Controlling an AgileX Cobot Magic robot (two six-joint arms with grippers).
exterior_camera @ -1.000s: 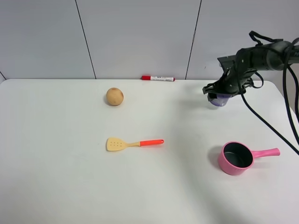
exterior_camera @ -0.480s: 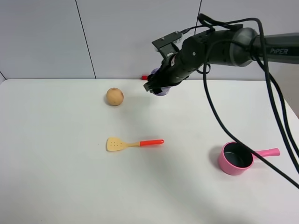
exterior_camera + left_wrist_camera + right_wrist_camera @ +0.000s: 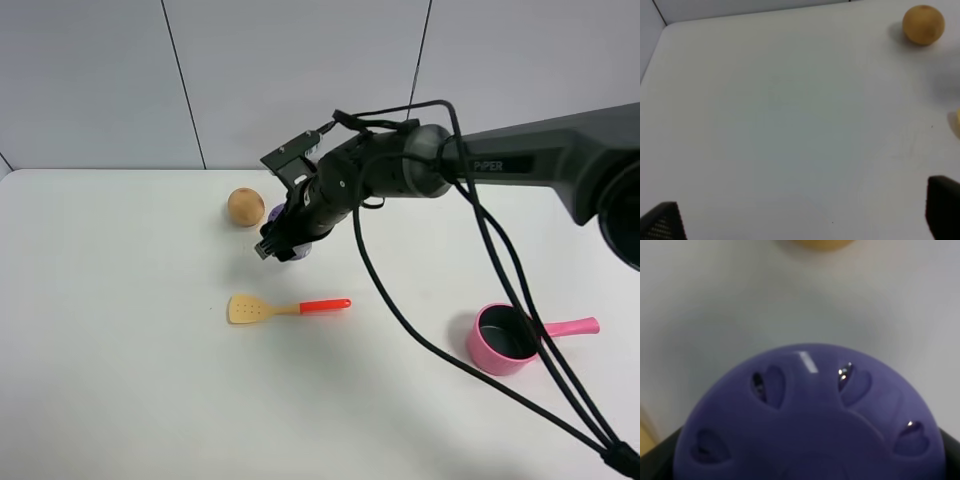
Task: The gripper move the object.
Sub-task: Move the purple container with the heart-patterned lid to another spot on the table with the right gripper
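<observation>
The purple container will go down from my right gripper on the table (image 3: 289, 262) between the tan ball and the spatula.
My right gripper (image 3: 286, 244) reaches across to the left half of the table and is shut on the purple container (image 3: 276, 214). It holds it low over the table, just right of the tan ball (image 3: 245, 206) and behind the spatula (image 3: 288, 307). In the right wrist view the container's purple lid (image 3: 810, 415), with small heart-shaped holes, fills the frame between the dark fingers. Whether it touches the table is hidden. My left gripper (image 3: 800, 220) is open and empty over bare table; it does not show in the exterior view.
A tan spatula with a red handle lies in front of the right gripper. A pink pot (image 3: 510, 338) stands at the front right. The tan ball also shows in the left wrist view (image 3: 923, 24) and the right wrist view (image 3: 815, 244).
My right arm has swept from the back right across to the left, carrying the purple container to a spot beside the tan ball.
</observation>
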